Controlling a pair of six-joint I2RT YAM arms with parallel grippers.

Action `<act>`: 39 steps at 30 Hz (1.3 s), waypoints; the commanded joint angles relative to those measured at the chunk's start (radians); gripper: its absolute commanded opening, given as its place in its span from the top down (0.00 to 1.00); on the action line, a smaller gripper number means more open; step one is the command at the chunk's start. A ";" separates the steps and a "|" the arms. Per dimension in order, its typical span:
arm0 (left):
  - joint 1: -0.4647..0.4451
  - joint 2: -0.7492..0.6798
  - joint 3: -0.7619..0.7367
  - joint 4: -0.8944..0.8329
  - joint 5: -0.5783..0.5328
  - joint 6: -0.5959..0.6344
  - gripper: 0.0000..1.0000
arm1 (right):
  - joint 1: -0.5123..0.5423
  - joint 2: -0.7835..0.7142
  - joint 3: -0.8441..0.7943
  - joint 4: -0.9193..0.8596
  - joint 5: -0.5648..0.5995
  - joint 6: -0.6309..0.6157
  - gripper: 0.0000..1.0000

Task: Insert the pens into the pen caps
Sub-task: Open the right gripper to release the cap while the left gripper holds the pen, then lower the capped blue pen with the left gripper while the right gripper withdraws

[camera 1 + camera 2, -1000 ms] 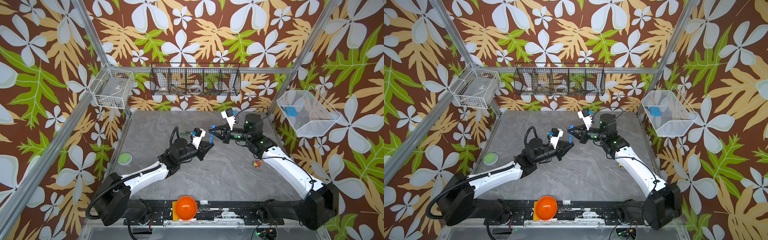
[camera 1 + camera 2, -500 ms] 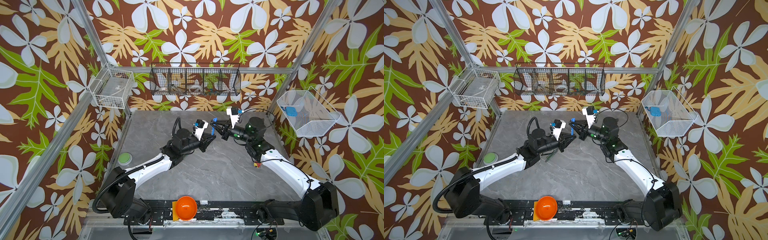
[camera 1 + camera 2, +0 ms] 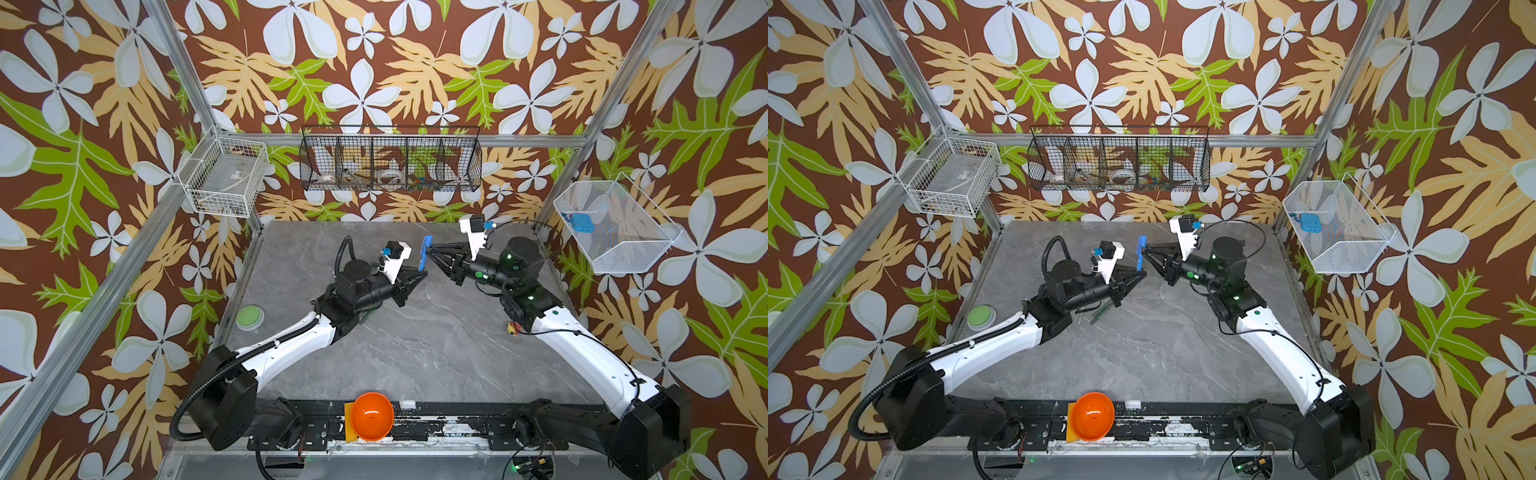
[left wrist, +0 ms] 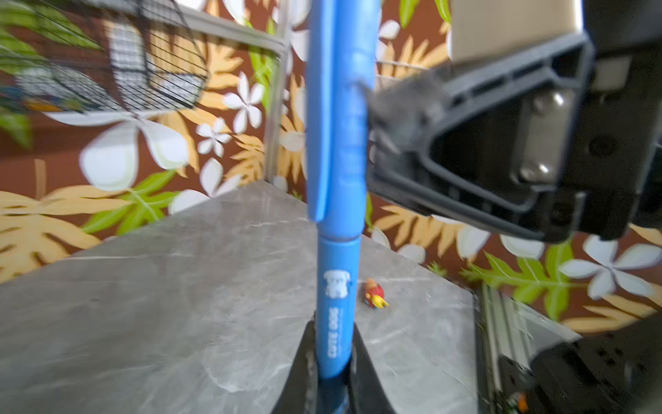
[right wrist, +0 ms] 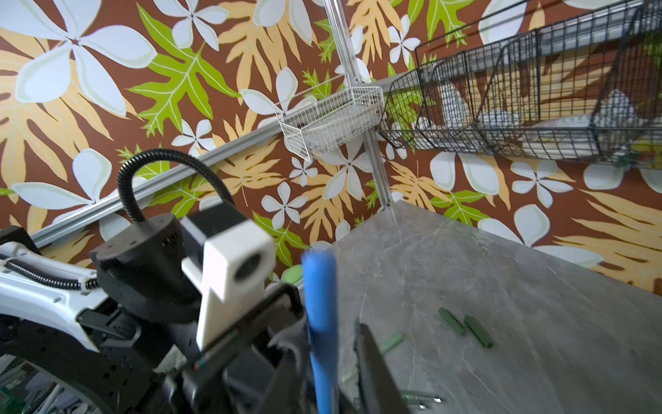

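Note:
The robot's left gripper will let go of the blue pen on the table (image 3: 339,306) next to the green pens, toward the green button.
A blue pen (image 4: 337,304) stands upright above the table with its blue cap (image 4: 340,107) pushed on. My left gripper (image 4: 333,358) is shut on the pen's lower barrel, also visible from above (image 3: 420,275). My right gripper (image 5: 333,365) straddles the cap (image 5: 318,304) with its jaws open, and a gap shows beside one finger. In both top views the capped pen (image 3: 423,253) (image 3: 1141,252) sits between the two gripper tips. Two dark green caps (image 5: 451,320) (image 5: 478,331) and a pale green capped pen (image 5: 392,342) lie on the table. Green pens (image 3: 1100,311) lie partly hidden under the left arm.
A small red and yellow toy (image 3: 512,328) lies by the right arm. A green button (image 3: 250,318) sits at the table's left edge, an orange bowl (image 3: 372,415) at the front rail. Wire baskets (image 3: 390,164) (image 3: 226,183) (image 3: 615,226) hang on the walls.
Both grippers rose with the blue pen and cap joined. The right gripper's jaws have opened off the cap; the left still holds the pen.

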 commanded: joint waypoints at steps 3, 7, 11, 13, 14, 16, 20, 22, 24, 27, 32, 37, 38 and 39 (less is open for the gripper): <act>0.010 -0.093 -0.097 -0.185 -0.253 0.046 1.00 | -0.055 0.001 0.074 -0.162 -0.030 -0.054 0.50; 0.117 -0.157 -0.123 -0.414 -0.362 -0.008 1.00 | -0.059 0.038 0.085 -0.172 -0.043 -0.066 0.46; 0.291 -0.097 -0.111 -0.629 -0.414 -0.093 1.00 | -0.058 0.078 0.050 -0.108 -0.075 -0.034 0.45; 0.337 -0.048 -0.109 -0.690 -0.439 -0.125 1.00 | -0.058 0.090 0.032 -0.074 -0.085 -0.019 0.45; 0.347 -0.020 -0.107 -0.712 -0.449 -0.135 1.00 | -0.058 0.098 0.026 -0.062 -0.089 -0.011 0.45; 0.349 0.035 -0.097 -0.744 -0.464 -0.140 1.00 | -0.058 0.111 0.015 -0.047 -0.099 -0.005 0.45; 0.351 0.115 -0.090 -0.769 -0.497 -0.155 0.99 | -0.058 0.125 -0.001 -0.039 -0.107 -0.005 0.45; 0.356 0.150 -0.087 -0.783 -0.521 -0.157 0.98 | -0.058 0.127 -0.011 -0.041 -0.108 -0.010 0.45; 0.361 0.181 -0.087 -0.787 -0.529 -0.154 0.98 | -0.058 0.129 -0.020 -0.038 -0.108 -0.011 0.45; 0.364 0.223 -0.084 -0.785 -0.533 -0.149 0.96 | -0.058 0.135 -0.027 -0.037 -0.111 -0.013 0.44; 0.366 0.276 -0.071 -0.788 -0.527 -0.137 0.82 | -0.059 0.153 -0.027 -0.032 -0.118 -0.014 0.44; 0.365 0.275 -0.073 -0.784 -0.522 -0.135 0.57 | -0.058 0.155 -0.027 -0.034 -0.111 -0.014 0.44; 0.365 0.273 -0.073 -0.784 -0.521 -0.136 0.49 | -0.058 0.155 -0.026 -0.038 -0.110 -0.016 0.44; 0.365 0.271 -0.073 -0.786 -0.518 -0.138 0.45 | -0.058 0.155 -0.026 -0.039 -0.108 -0.017 0.44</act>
